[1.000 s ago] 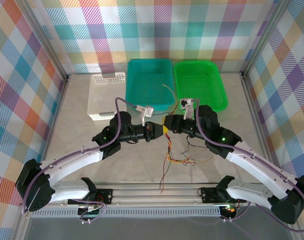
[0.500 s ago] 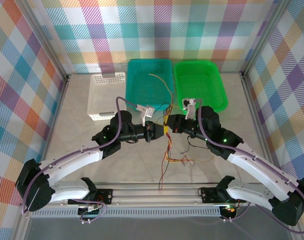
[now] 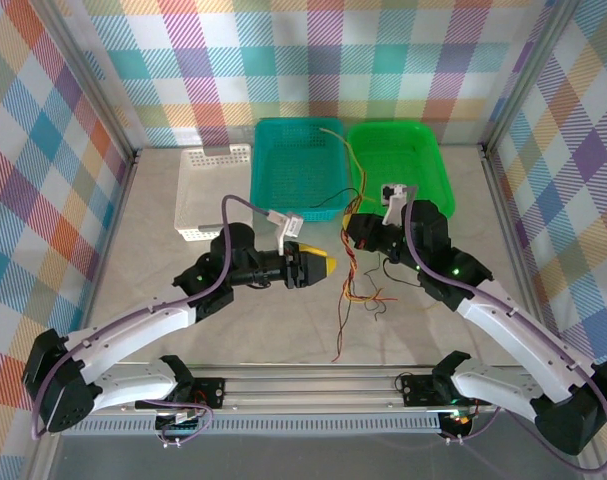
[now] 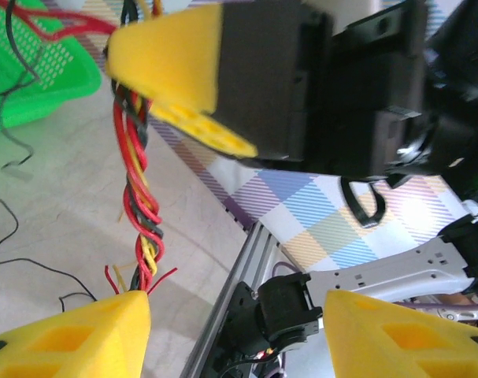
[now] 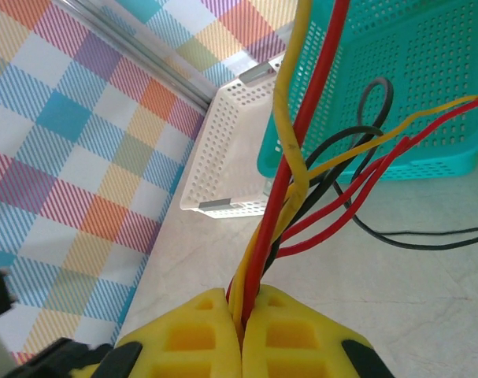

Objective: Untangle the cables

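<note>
The cables are wound tightly together below my right gripper, so my left gripper should go down and grab a red cable [image 3: 342, 322] near the loose lower tail.
The cables [image 3: 349, 292] are thin red, yellow and black wires twisted into one bundle. My right gripper [image 3: 351, 235] is shut on them near the baskets. Loose ends rise over the basket rims, and the bundle hangs down to the table with a tail toward the front rail. In the right wrist view the yellow fingers [image 5: 199, 335] pinch the cables [image 5: 290, 157] tightly. My left gripper [image 3: 323, 265] is open just left of the bundle and touches nothing. In the left wrist view its gripper [image 4: 235, 331] stands wide with an empty gap, beside the twisted cables [image 4: 136, 189].
A teal basket [image 3: 283, 165], a green basket [image 3: 423, 170] and a white basket [image 3: 208, 190] stand at the back of the table. A thin black wire [image 3: 388, 280] lies on the table under the right arm. The front rail [image 3: 313, 378] runs along the near edge.
My left gripper has opened, let go of the bundle and drawn back to the left. The right gripper has moved right and toward the baskets with the cables, whose loose ends swung up.
</note>
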You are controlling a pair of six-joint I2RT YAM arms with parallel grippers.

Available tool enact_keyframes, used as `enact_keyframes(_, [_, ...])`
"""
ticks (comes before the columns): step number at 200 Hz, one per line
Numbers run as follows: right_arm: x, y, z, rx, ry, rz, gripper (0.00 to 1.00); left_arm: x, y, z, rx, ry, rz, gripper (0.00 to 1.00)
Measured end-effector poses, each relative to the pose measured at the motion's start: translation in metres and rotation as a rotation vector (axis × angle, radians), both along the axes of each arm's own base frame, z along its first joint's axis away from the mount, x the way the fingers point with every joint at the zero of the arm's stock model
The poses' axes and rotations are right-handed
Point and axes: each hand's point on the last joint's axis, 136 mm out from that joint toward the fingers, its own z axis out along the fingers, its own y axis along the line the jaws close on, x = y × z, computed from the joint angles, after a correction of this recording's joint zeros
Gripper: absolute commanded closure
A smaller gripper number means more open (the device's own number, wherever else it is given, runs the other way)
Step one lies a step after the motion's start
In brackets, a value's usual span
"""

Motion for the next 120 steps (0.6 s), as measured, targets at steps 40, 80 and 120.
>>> enact_keyframes(40, [-0.002,0.006,0.002,0.011,0.005,0.033,1.0,-0.006,-0.016,-0.025,0.058,0.043,-0.026,0.4])
enact_keyframes(80, [-0.004,0.011,0.002,0.023,0.012,0.063,1.0,0.003,-0.023,-0.024,0.081,0.042,0.01,0.4])
enact_keyframes(120, [-0.006,0.013,0.003,0.027,0.013,0.076,1.0,0.006,-0.032,-0.024,0.094,0.034,0.021,0.5])
